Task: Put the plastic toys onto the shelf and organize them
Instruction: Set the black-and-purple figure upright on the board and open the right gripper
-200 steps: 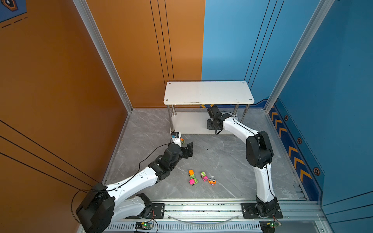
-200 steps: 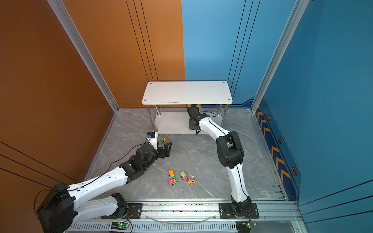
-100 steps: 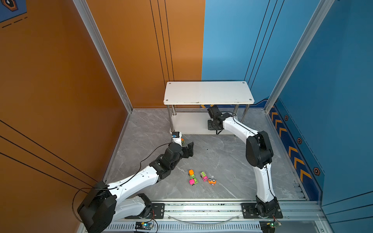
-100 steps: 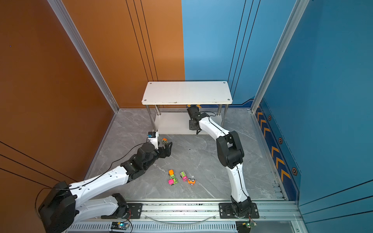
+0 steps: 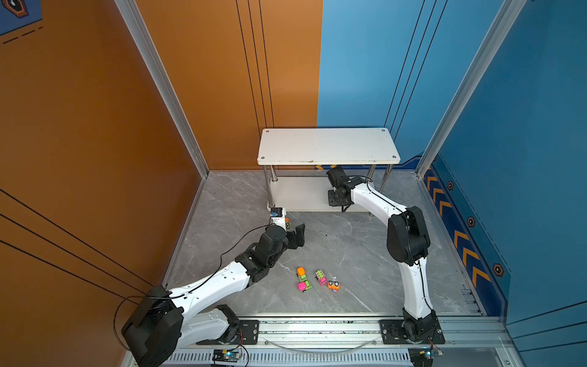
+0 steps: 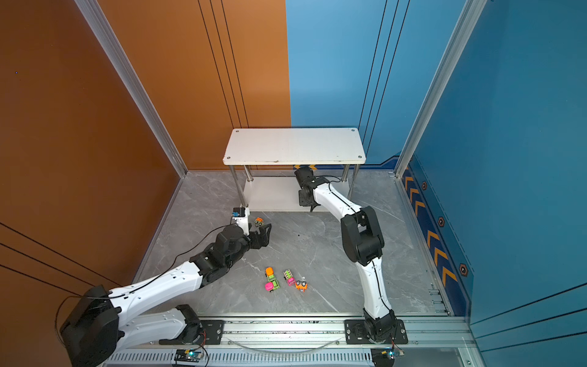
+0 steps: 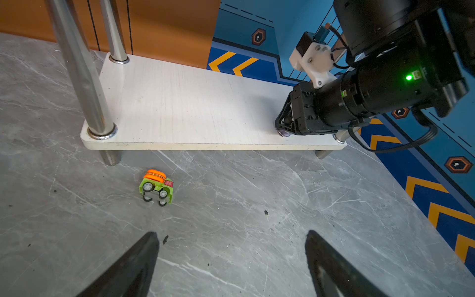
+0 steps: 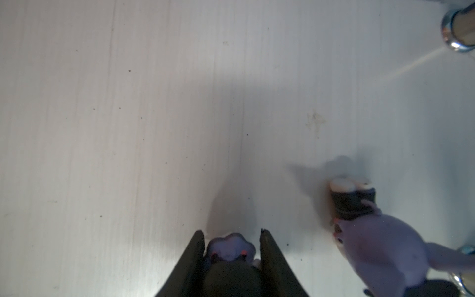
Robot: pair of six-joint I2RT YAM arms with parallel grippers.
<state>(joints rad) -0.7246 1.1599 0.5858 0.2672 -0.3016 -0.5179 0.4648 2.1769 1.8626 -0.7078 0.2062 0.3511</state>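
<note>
Next, I let go of the black-and-lilac figurine with my right gripper near the lower board's front edge (image 5: 334,201) (image 8: 219,247), next to the second figurine.
The shelf (image 5: 328,146) is a white two-tier rack on chrome posts. My right gripper (image 8: 232,234) reaches under its top board and is shut on a black-and-lilac figurine (image 8: 230,246) just above the lower board (image 7: 192,102). A second figurine (image 8: 372,231) lies on that board beside it, near a post. My left gripper (image 7: 232,232) hangs open over the floor, empty. A green toy car with an orange drum (image 7: 156,186) lies on its side ahead of that gripper, near the shelf's front left post. Several more neon cars (image 5: 317,281) sit in a cluster mid-floor.
The floor is grey marble, walled orange on the left and blue on the right. The chrome posts (image 7: 84,77) and the top board hem in the lower tier. An aluminium rail (image 5: 317,327) carrying both arm bases runs along the near edge.
The left forearm has shifted slightly while its gripper stays by the tipped car. The right gripper has shifted slightly to the right.
</note>
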